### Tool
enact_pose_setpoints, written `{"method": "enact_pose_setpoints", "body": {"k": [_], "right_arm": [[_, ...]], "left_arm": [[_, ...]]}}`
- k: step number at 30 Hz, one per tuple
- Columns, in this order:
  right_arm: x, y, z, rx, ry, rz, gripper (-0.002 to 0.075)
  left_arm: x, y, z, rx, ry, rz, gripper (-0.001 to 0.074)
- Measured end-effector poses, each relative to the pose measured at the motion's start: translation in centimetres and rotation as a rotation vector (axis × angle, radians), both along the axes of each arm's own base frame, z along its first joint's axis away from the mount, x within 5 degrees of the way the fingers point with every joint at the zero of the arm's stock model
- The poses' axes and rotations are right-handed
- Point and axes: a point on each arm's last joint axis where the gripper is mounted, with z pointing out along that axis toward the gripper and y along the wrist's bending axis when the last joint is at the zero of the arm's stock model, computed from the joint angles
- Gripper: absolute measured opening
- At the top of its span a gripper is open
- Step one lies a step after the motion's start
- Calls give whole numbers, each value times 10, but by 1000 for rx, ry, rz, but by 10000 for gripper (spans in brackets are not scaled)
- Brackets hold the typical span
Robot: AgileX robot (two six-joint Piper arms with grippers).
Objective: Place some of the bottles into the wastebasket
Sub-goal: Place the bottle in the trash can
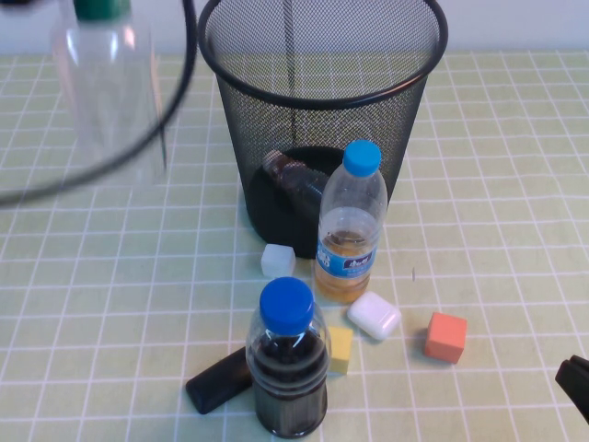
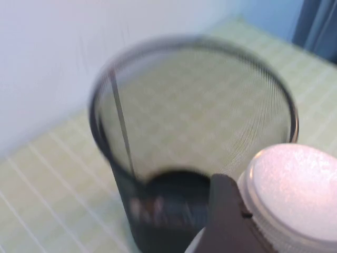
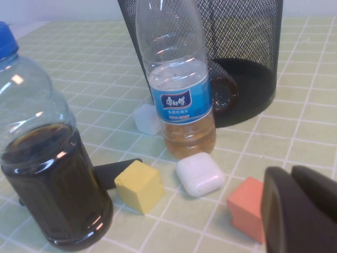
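The robot's left gripper will release the clear bottle upright inside the wastebasket (image 1: 318, 179) (image 2: 180, 191), just behind the shorter bottle lying there.
The black mesh wastebasket (image 1: 322, 87) stands at the back centre. The shorter bottle with the dark brown neck band (image 1: 293, 177) lies inside it on the bottom. The clear bottle with the green neck label (image 1: 106, 87) hangs blurred in the air at the far left, left of the wastebasket rim. My left gripper (image 2: 263, 226) is shut on this bottle by its neck. One dark finger (image 2: 224, 221) shows beside the white cap (image 2: 297, 190), with the wastebasket (image 2: 116, 174) below and ahead. My right gripper (image 3: 300, 211) is shut and empty, low at the front right (image 1: 575, 382) beside an orange cube.
A tall blue-capped bottle (image 1: 350, 226) stands just in front of the wastebasket. A fat blue-capped bottle of dark liquid (image 1: 288, 368) stands nearer. Around them lie a white cube (image 1: 277, 261), white case (image 1: 373, 315), yellow cube (image 1: 340, 348), orange cube (image 1: 445, 336) and black block (image 1: 219, 379). A black cable (image 1: 175, 120) arcs at the left.
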Motion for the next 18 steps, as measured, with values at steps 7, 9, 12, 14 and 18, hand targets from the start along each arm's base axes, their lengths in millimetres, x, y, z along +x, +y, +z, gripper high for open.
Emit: {"method": "enact_pose_setpoints", "body": {"k": [7, 9, 12, 14, 18], "right_arm": [[0, 0, 0, 2, 1, -1, -7], [0, 0, 0, 0, 0, 0, -7], [0, 0, 0, 0, 0, 0, -7], [0, 0, 0, 0, 0, 0, -7], [0, 0, 0, 0, 0, 0, -7]], "left_arm": [[25, -13, 84, -129, -225, -68, 353], [35, -23, 92, -161, -241, -101, 353], [60, -48, 86, -181, -226, -172, 353], [78, -64, 74, -186, -204, -206, 353], [123, -100, 36, -198, -126, -238, 353]]}}
